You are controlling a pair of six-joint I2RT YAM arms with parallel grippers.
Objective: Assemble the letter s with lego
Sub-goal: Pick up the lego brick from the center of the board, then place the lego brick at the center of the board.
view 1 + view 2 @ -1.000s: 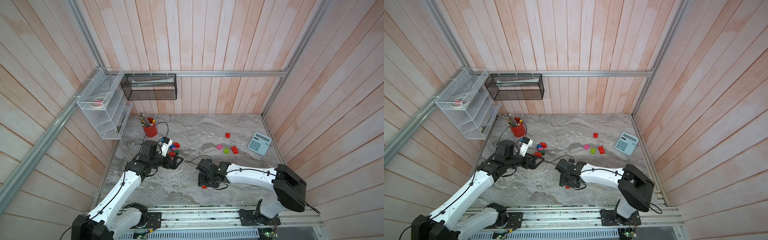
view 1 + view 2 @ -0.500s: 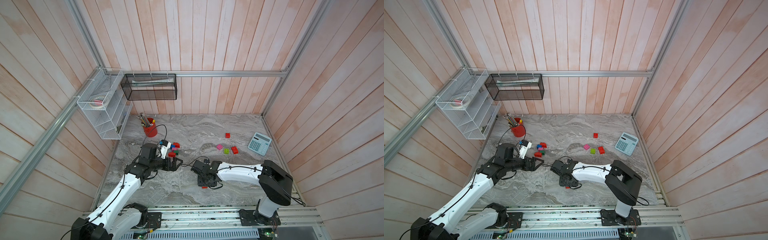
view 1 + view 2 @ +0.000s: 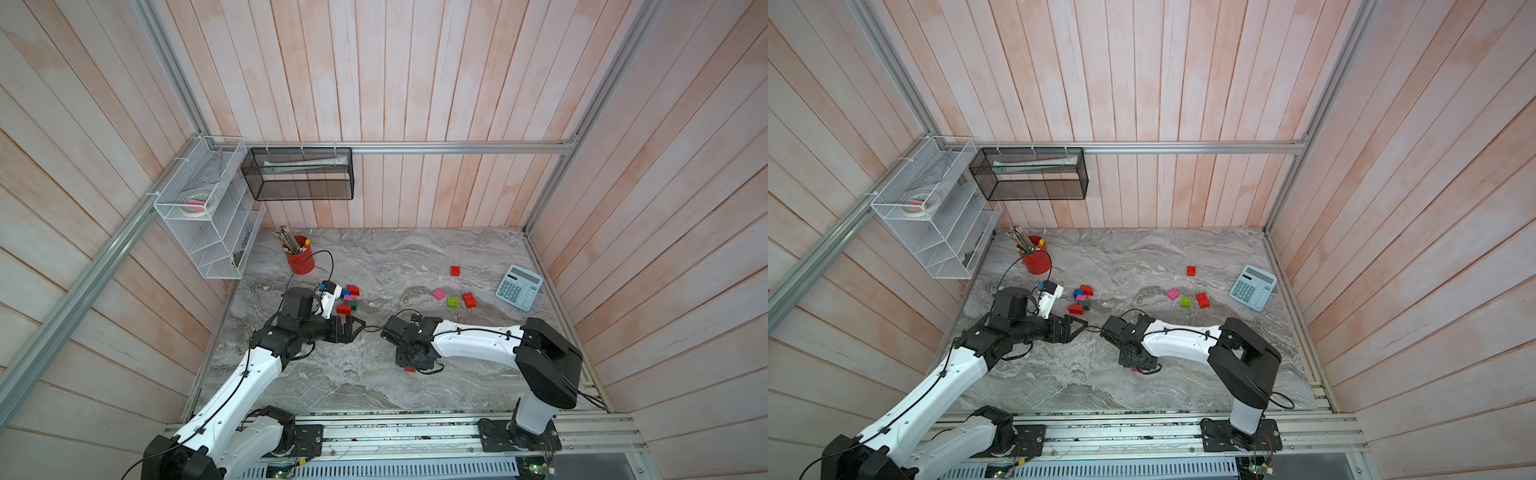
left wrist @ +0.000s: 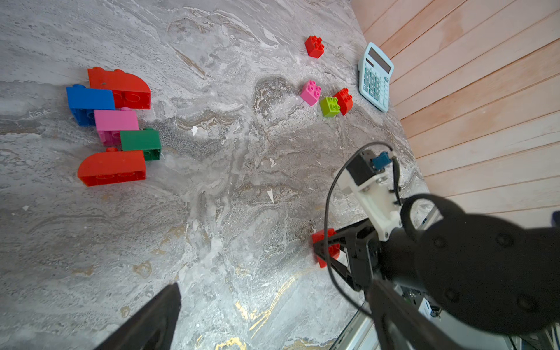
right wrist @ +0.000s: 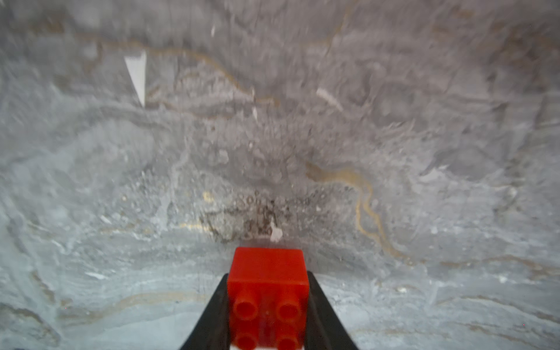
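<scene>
The robot's right gripper will release the small red brick on the marble (image 3: 389,319) between the joined group and the lime brick.
My right gripper (image 5: 268,274) is shut on a small red lego brick (image 5: 268,298), studs facing the camera, low over the marble near the front; both top views show it (image 3: 410,369) (image 3: 1135,370). My left gripper (image 3: 358,323) hangs open and empty to its left, its fingers (image 4: 151,318) wide apart. Behind the left gripper, a joined group lies on the table: a red curved brick (image 4: 121,88), blue (image 4: 88,101), pink (image 4: 115,121), dark green (image 4: 141,142), and a second red curved brick (image 4: 112,166). Loose to the right are a red brick (image 3: 455,271), a pink one (image 3: 439,294), a lime one (image 3: 453,302) and another red one (image 3: 469,300).
A light blue calculator (image 3: 519,286) lies at the right edge by the wall. A red pencil cup (image 3: 300,259) stands at the back left. A white wire rack (image 3: 208,212) and a black mesh basket (image 3: 299,178) hang on the walls above the table.
The right gripper's jaws have closed onto the small red brick at the front. The left arm has barely moved and stays open.
</scene>
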